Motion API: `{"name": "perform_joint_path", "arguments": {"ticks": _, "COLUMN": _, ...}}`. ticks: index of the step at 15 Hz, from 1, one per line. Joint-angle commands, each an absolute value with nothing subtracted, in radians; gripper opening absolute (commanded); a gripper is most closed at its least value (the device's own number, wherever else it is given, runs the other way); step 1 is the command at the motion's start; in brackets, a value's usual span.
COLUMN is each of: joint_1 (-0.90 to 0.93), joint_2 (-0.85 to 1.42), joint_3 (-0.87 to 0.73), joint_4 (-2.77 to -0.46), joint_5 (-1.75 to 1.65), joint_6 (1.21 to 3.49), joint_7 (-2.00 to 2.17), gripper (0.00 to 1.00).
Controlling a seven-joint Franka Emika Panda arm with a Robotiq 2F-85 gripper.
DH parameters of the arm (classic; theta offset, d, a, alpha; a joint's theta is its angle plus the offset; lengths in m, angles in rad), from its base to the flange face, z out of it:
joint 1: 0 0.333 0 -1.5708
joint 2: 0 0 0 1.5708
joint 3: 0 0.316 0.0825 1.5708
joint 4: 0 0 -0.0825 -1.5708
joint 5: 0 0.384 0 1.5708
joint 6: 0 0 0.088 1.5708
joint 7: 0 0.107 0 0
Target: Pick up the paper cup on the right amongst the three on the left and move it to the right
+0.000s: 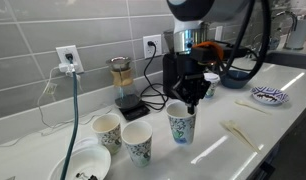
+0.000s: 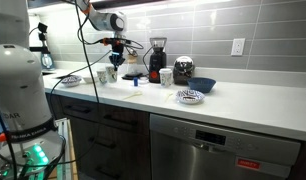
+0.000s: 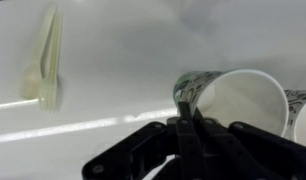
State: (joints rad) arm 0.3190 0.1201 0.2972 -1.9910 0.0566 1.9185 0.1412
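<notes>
Next, I set the teal-blue printed paper cup down with my gripper just past the pale plastic fork and spoon, toward the dark bowl [image 1: 210, 107] [image 3: 36, 153].
Three white paper cups stand on the white counter [image 1: 223, 150]. The pale-dotted one [image 1: 106, 129] is farthest over, the dark-speckled one [image 1: 139, 144] is nearest the camera, and the teal-blue printed paper cup [image 1: 181, 124] is beside them. My gripper [image 1: 191, 98] comes down from above and is shut on this cup's rim. In the wrist view the fingers [image 3: 185, 112] pinch the cup's wall, and the cup's open mouth [image 3: 243, 108] shows beside them. A neighbouring cup's rim [image 3: 304, 115] is at the frame edge. The cup's base is clear of the counter.
A pale plastic fork and spoon lie on the counter to the right of the cup and also show in the wrist view [image 3: 48, 55]. A blue patterned bowl [image 1: 269, 96], a dark bowl [image 1: 238, 76], a grinder [image 1: 172, 61], a scale [image 1: 132, 106] and a plate [image 1: 78, 165] stand around.
</notes>
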Motion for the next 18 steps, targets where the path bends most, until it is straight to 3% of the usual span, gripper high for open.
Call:
{"name": "perform_joint_path", "arguments": {"ticks": 1, "joint_1": 0.263, "joint_2": -0.064, "joint_3": 0.249, "joint_4": -2.105, "joint_5": 0.084, "joint_6": 1.913, "joint_7": 0.166, "gripper": 0.01}}
{"name": "perform_joint_path", "arguments": {"ticks": 7, "joint_1": 0.162, "joint_2": -0.134, "joint_3": 0.164, "joint_4": -2.156, "joint_5": 0.08, "joint_6": 2.045, "joint_7": 0.245, "gripper": 0.01}}
{"name": "perform_joint_path", "arguments": {"ticks": 12, "joint_1": 0.154, "joint_2": -0.052, "joint_3": 0.174, "joint_4": -2.138, "joint_5": 0.073, "joint_6": 2.295, "joint_7": 0.336, "gripper": 0.01}}
{"name": "perform_joint_path", "arguments": {"ticks": 18, "joint_1": 0.155, "joint_2": 0.068, "joint_3": 0.166, "joint_4": -2.094, "joint_5": 0.055, "joint_6": 2.34, "joint_7": 0.481, "gripper": 0.01}}
